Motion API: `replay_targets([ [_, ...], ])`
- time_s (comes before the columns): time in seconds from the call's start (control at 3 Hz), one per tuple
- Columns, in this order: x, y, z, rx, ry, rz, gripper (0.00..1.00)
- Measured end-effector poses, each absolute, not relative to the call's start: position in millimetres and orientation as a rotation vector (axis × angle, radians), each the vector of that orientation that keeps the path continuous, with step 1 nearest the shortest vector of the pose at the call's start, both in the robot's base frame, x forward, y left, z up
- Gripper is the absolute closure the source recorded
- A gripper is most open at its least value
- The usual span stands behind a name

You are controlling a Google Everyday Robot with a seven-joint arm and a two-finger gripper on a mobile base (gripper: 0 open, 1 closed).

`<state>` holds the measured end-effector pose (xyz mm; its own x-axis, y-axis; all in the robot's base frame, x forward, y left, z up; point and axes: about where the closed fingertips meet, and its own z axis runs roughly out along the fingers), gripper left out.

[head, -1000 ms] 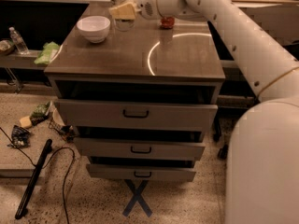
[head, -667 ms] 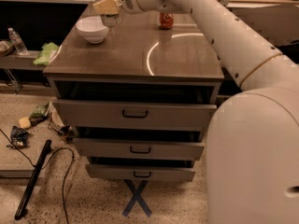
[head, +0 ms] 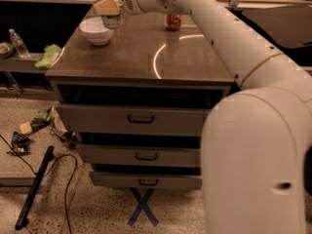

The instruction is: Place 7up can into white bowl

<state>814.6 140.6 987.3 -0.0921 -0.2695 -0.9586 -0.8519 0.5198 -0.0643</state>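
Observation:
Next, my gripper lets go of the 7up can inside the white bowl (head: 92,28), toward the side of the bowl farther from the red cola can.
The white bowl (head: 96,30) stands at the back left of the brown cabinet top (head: 141,52). My gripper (head: 109,7) is at the top left of the view, just right of and slightly above the bowl. It is shut on the 7up can (head: 112,20), a silvery can whose lower part shows below the yellowish fingers (head: 105,6). The can hangs upright over the bowl's right rim, and its base is level with that rim. My white arm reaches in from the right and fills the lower right of the view.
A red cola can (head: 173,21) stands at the back middle of the top. The cabinet has three partly open drawers (head: 141,118). A water bottle (head: 18,43) and a green cloth (head: 48,56) lie on a low shelf at the left. Cables and a black stick (head: 34,186) are on the floor.
My gripper has carried the can leftward a little way, from just right of the bowl to its right rim. The bowl and the red can have not moved.

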Motion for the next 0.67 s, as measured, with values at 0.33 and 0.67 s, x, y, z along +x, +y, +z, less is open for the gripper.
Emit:
replay_targets([
  [0.33, 845.5, 162.2, 977.3, -0.911, 1.663, 0.688, 1.0],
  [0.67, 869.5, 181.6, 981.4, -0.877, 1.658, 0.698, 1.0],
])
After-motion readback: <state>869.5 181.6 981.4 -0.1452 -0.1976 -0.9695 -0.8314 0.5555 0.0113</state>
